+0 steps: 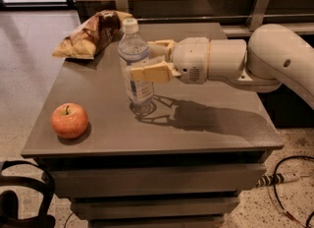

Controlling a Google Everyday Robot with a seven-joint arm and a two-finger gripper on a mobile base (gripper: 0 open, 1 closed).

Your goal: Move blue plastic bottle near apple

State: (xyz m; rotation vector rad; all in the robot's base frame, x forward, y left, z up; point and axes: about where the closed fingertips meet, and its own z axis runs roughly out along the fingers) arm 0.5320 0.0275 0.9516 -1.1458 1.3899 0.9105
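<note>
I will use my gripper to set the blue plastic bottle down on the grey table, an apple's width from the apple (133, 117).
The blue plastic bottle (136, 67), clear with a white cap and pale label, stands upright over the middle of the grey table (206, 133). My gripper (147, 60) reaches in from the right and is shut on the bottle's middle, one cream finger in front and one behind. The bottle's base is at or just above the tabletop; I cannot tell which. The red-orange apple (69, 120) sits near the table's front left corner, well to the left of and nearer than the bottle.
A brown and yellow snack bag (91, 34) lies at the table's back left corner. The white arm (255, 62) spans the right half of the table. A wooden wall with metal brackets runs behind. Cables lie on the floor at right.
</note>
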